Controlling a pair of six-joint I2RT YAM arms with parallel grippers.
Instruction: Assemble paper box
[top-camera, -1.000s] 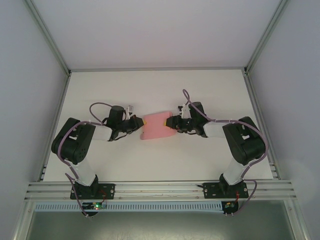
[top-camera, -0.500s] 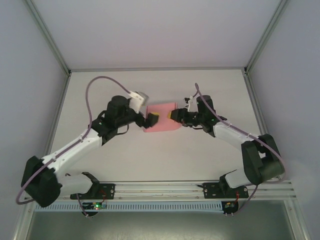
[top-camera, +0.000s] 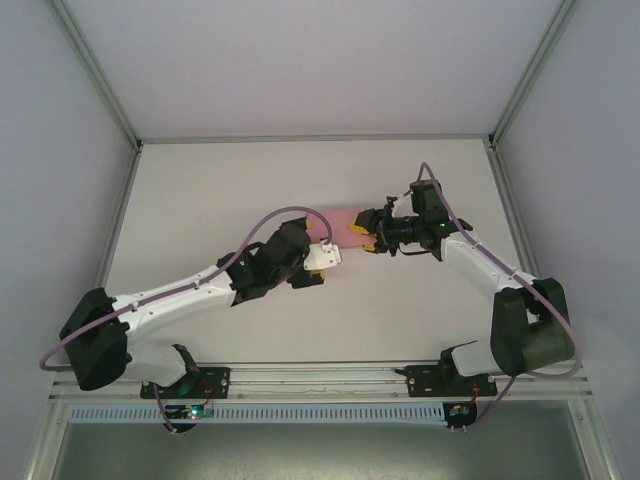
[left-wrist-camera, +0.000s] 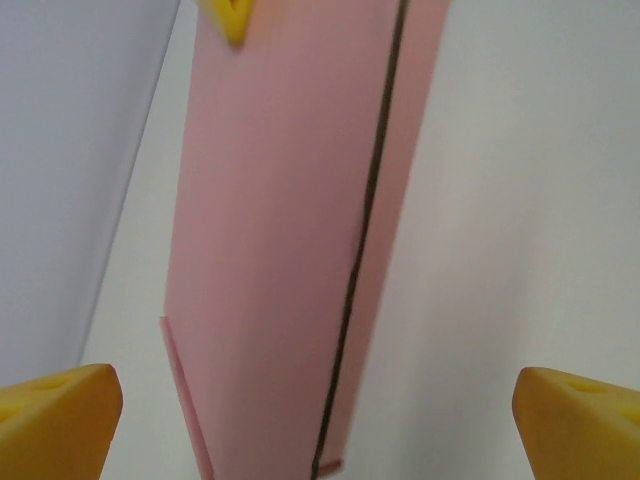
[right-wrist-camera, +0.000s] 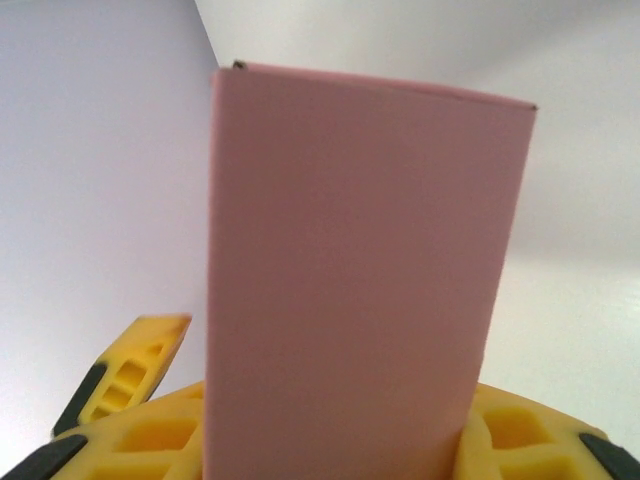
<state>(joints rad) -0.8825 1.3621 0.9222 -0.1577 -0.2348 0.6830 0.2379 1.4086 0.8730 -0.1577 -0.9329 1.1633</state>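
Observation:
The box is clamped across its whole end by my right gripper, so my left gripper should hold the box while my right gripper pinches the seam's edge (left-wrist-camera: 388, 75).
The paper box (top-camera: 341, 221) is pink card, opened out to its full depth and held just above the white table, mid-table. My right gripper (top-camera: 362, 232) is shut on its right end; in the right wrist view the pink box (right-wrist-camera: 360, 250) stands up between the yellow fingers (right-wrist-camera: 520, 440) of that gripper (right-wrist-camera: 340, 445). My left gripper (top-camera: 328, 250) has come in from the near left and is open. In the left wrist view its yellow fingertips (left-wrist-camera: 60, 415) spread wide to either side of the box (left-wrist-camera: 290, 200), which shows a dark seam along its length, and they do not touch it.
The white table (top-camera: 220, 190) is bare round the box. Grey walls and aluminium posts (top-camera: 95, 80) close in the left, right and far sides. The left arm's purple cable (top-camera: 270, 222) loops above its wrist.
My left gripper has opened, and its arm has stretched out to the right, toward the box. My right arm has carried the box to the right and farther back.

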